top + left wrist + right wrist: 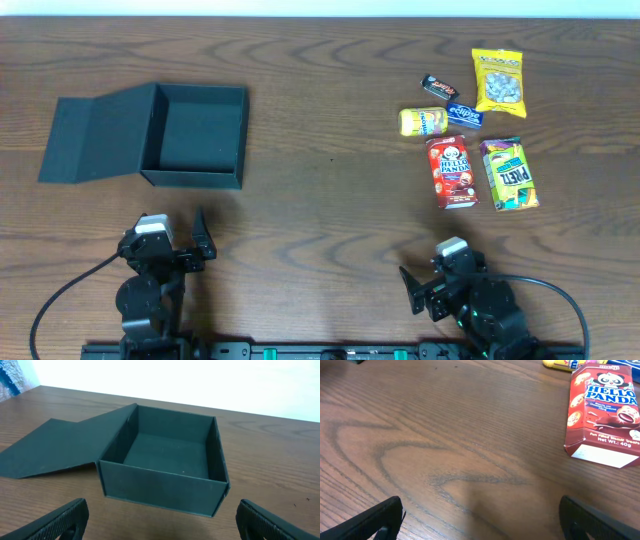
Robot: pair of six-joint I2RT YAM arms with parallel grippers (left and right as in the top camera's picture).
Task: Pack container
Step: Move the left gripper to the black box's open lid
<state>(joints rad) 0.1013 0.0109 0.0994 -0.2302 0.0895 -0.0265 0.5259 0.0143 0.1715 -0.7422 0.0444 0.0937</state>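
Observation:
The robot's left gripper should next grab the black container by the top edge of its side (244, 135) (220, 445) opposite the flap lid, around the middle of that edge.
The black container (192, 178) stands open at the left of the table, its flap lid (95, 135) lying flat to its left; its inside looks empty. It stands in the middle of the left wrist view (165, 487). Several snacks lie at the right: a red Hello Panda box (451, 172) (602, 415), a green-yellow packet (509, 174), a yellow nut bag (498, 81), a yellow packet (423, 122), a blue packet (463, 113) and a small dark bar (439, 87). My left gripper (172, 232) (162, 525) is open and empty just in front of the container. My right gripper (428, 275) (480, 522) is open and empty near the front edge, below the snacks.
The wooden table (330, 200) runs between container and snacks. A black rail (320, 350) with the arm bases lies along the front edge, with cables curving off both arms.

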